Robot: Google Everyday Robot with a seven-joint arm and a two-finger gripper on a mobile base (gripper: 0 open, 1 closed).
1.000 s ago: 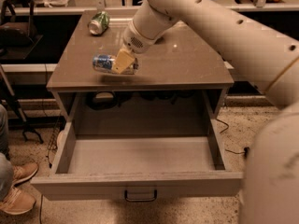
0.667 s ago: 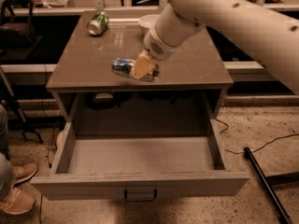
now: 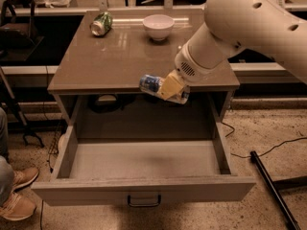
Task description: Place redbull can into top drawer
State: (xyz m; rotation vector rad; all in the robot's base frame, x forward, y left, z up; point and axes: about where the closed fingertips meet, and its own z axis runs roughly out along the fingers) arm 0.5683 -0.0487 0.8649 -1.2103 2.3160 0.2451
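I will have my gripper release the redbull can on the back half of the open top drawer's bottom point(image 3: 132, 131), close to the middle of it.
The redbull can point(image 3: 152, 85) is slim, blue and silver, and lies sideways in my gripper point(image 3: 169, 86), which is shut on it. I hold it in the air at the front edge of the cabinet top point(image 3: 120, 56), above the back of the open top drawer point(image 3: 144, 162). The drawer is pulled far out and nothing shows inside it. Its flat front panel has a small dark handle point(image 3: 144, 201) at the centre. My white arm point(image 3: 240, 28) comes in from the upper right.
A green can point(image 3: 101, 23) lies on its side at the back left of the top. A white bowl point(image 3: 159, 26) stands at the back middle. A person's shoes point(image 3: 17, 195) are at the lower left. A dark pole point(image 3: 271, 186) and cable lie on the floor at right.
My gripper has carried the redbull can off the cabinet top to the right and forward, past the front edge and over the open drawer. The view has not shifted.
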